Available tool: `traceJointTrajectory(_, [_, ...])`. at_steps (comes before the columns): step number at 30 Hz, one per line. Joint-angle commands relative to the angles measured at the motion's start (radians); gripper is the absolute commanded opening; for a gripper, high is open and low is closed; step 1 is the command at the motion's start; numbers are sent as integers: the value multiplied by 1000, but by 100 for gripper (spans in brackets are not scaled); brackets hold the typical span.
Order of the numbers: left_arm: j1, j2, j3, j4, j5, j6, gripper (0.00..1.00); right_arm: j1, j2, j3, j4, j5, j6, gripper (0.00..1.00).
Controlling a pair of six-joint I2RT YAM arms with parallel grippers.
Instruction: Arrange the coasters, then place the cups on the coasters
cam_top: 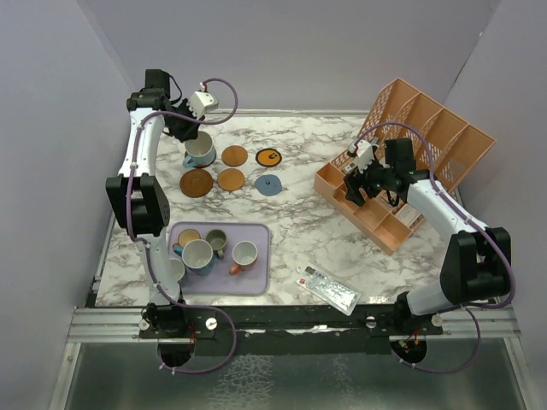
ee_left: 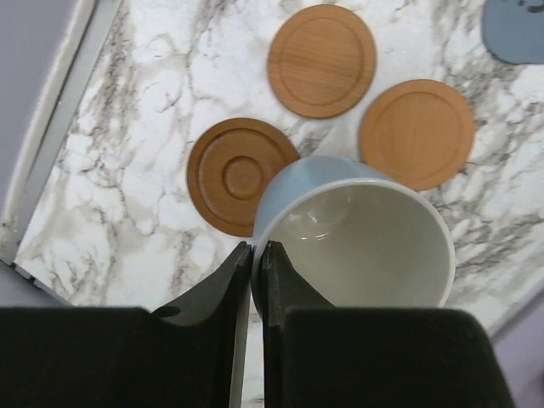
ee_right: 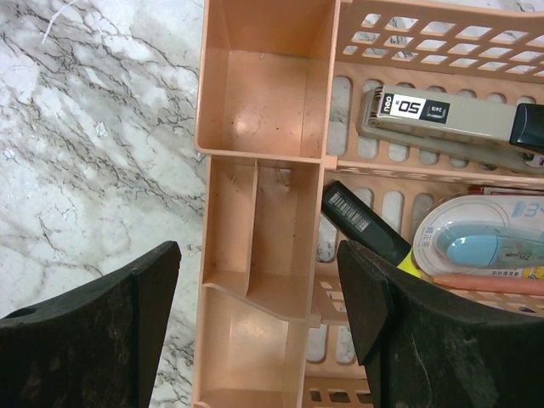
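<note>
Next, my left gripper lets go of the light blue cup on the dark brown coaster (cam_top: 200, 155) (ee_left: 243, 176) next to the farther tan-orange coaster.
My left gripper (ee_left: 253, 246) (cam_top: 195, 137) is shut on the rim of a light blue cup (ee_left: 353, 234) (cam_top: 200, 151) at the far left of the table. A brown coaster lies under the cup. Beside it lie a dark brown coaster (ee_left: 242, 174) (cam_top: 197, 183), two tan-orange coasters (ee_left: 321, 59) (ee_left: 416, 132), an orange coaster with a black mark (cam_top: 268, 157) and a grey-blue coaster (cam_top: 270, 184). More cups stand on the lavender tray (cam_top: 256, 282): a grey-white one (cam_top: 197, 255), an olive-green one (cam_top: 216, 242) and a pale one with a salmon handle (cam_top: 244, 254). My right gripper (ee_right: 259, 255) (cam_top: 363, 177) hangs open over the organiser, holding nothing.
The orange slotted organiser (cam_top: 419, 141) (ee_right: 263, 102) stands at the right and holds a stapler (ee_right: 442, 119), a black-and-yellow marker (ee_right: 365, 225) and a correction tape (ee_right: 480, 242). A flat clear packet (cam_top: 327, 289) lies near the front edge.
</note>
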Motion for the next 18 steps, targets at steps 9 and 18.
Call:
traceJointTrajectory(9, [58,234,356,-77,116,118,0,-4,-37,2,5,13,-16,76])
traceJointTrajectory(18, [67,312,393,-22,109,76,0,-4,-36,2,4,12,-17,76])
